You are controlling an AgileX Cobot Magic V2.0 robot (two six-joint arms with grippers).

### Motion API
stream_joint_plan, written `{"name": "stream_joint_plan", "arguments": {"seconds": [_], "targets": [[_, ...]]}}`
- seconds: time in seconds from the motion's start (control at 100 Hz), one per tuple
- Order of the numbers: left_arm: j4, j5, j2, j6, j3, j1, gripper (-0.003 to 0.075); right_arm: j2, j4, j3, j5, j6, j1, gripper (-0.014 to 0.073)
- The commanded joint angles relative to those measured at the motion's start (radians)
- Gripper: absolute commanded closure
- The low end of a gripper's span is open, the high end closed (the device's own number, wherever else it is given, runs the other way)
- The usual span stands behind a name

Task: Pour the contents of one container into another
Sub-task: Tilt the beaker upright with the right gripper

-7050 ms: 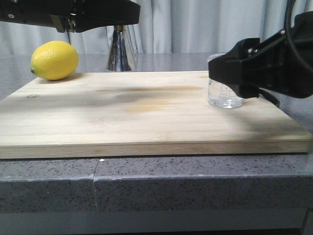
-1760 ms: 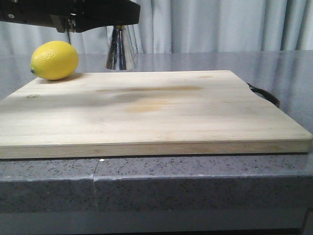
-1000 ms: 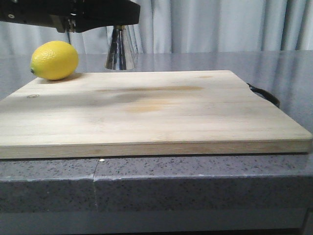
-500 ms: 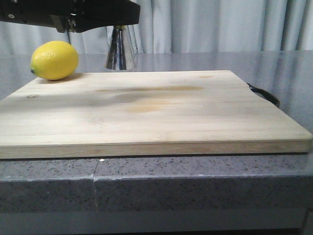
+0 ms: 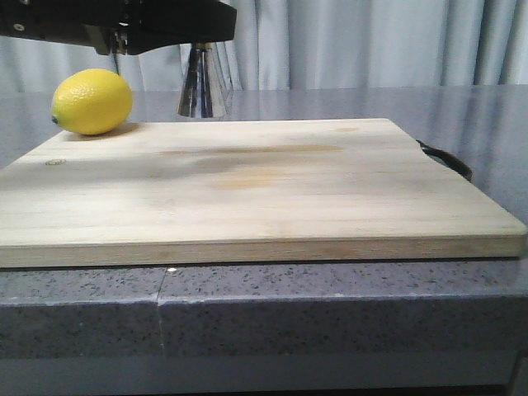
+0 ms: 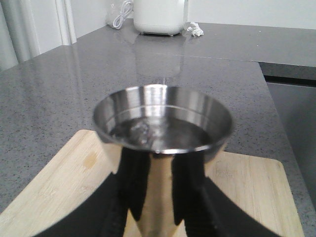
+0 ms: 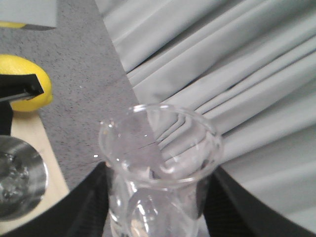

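Note:
I'll set the clear glass beaker on the wooden board's back corner point(image 5: 365, 139) near the dark handle with my right gripper. The beaker is now held high and tilted.
My left gripper point(image 6: 157, 197) is shut on the waist of the steel jigger point(image 6: 163, 123), whose upper cup holds some clear liquid. In the front view the jigger point(image 5: 202, 87) is held upright above the back left of the wooden board point(image 5: 264, 190), in my black left gripper point(image 5: 202, 45). My right gripper point(image 7: 158, 202) is shut on the clear glass beaker point(image 7: 158, 148), held high and tilted, out of the front view. From the right wrist, the jigger's cup point(image 7: 19, 177) shows below and beside the beaker's lip.
A yellow lemon point(image 5: 91, 101) lies on the board's back left corner, close to the jigger. The board has a dark handle point(image 5: 445, 157) on its right end and rests on a grey stone counter point(image 5: 330, 313). Grey curtains point(image 5: 371, 41) hang behind.
Seven seconds ago my right gripper held the beaker on the board's right side; both have since left the front view. Over the last second nothing moved there.

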Motion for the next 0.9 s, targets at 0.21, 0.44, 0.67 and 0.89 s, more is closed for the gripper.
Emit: {"name": "stream_joint_plan", "arguments": {"seconds": [0.21, 0.44, 0.67, 0.89], "targets": [[-0.082, 0.112, -0.036, -0.007, -0.031, -0.011, 0.0535, -0.044, 0.057, -0.007, 0.010, 0.423, -0.014, 0.0297], [-0.082, 0.112, -0.036, -0.007, -0.031, -0.011, 0.0535, -0.095, 0.060, 0.129, -0.088, 0.589, -0.112, 0.0297], [-0.082, 0.112, -0.036, -0.007, -0.031, -0.011, 0.0535, -0.117, 0.060, 0.286, -0.238, 0.678, -0.247, 0.0297], [-0.082, 0.112, -0.036, -0.007, -0.031, -0.011, 0.0535, -0.117, 0.067, 0.439, -0.507, 0.680, -0.383, 0.0297]]}}
